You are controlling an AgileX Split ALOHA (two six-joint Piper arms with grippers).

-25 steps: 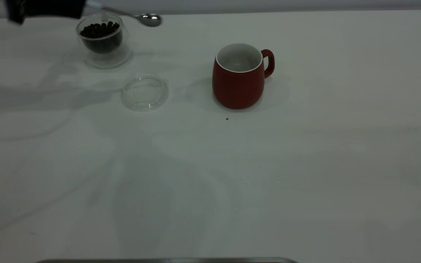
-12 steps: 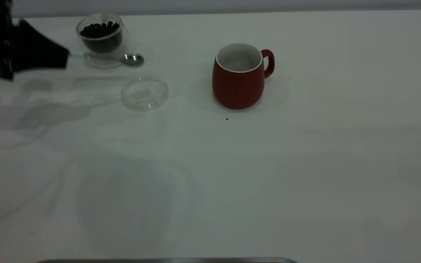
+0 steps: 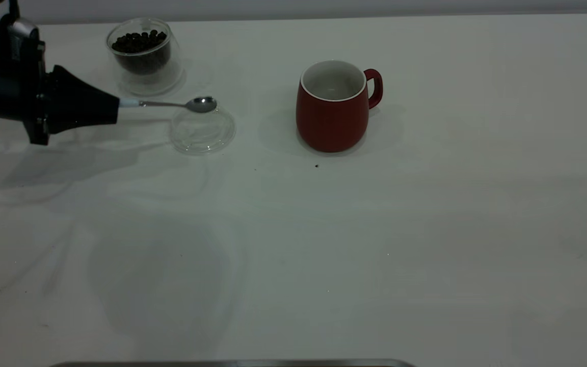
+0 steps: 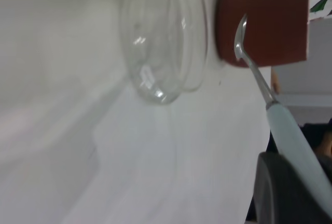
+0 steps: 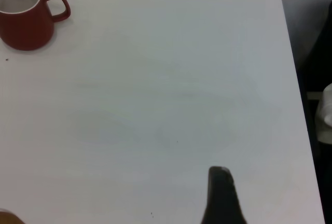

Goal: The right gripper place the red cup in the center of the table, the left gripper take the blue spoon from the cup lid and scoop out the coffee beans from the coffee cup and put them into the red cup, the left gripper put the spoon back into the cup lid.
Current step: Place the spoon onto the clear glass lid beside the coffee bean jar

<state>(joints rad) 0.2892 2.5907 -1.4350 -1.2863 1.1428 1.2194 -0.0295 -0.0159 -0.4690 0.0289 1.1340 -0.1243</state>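
My left gripper is to let go of the blue spoon across the near-gripper rim of the clear cup lid (image 3: 182,125) (image 4: 190,87), with the spoon's bowl inside.
My left gripper (image 3: 112,104) is at the table's left side, shut on the pale blue handle of the silver spoon (image 3: 171,104). The spoon points right, and its shiny bowl hangs over the far edge of the clear cup lid (image 3: 202,135). No beans show in the bowl. The clear coffee cup (image 3: 143,63) holds dark coffee beans (image 3: 138,42) and stands behind the spoon. The red cup (image 3: 333,107) stands upright right of the lid, handle to the right. The left wrist view shows the spoon (image 4: 290,136), lid (image 4: 161,42) and red cup (image 4: 270,22). My right gripper (image 5: 220,193) is far right of the red cup (image 5: 23,19).
The white table (image 3: 375,229) stretches wide in front of and right of the red cup. A tiny dark speck (image 3: 316,165) lies just in front of the red cup. A grey edge (image 3: 232,363) runs along the front.
My left gripper has carried the spoon from above and behind the coffee cup down toward the front. The spoon bowl now sits over the lid. The cups and lid have not moved.
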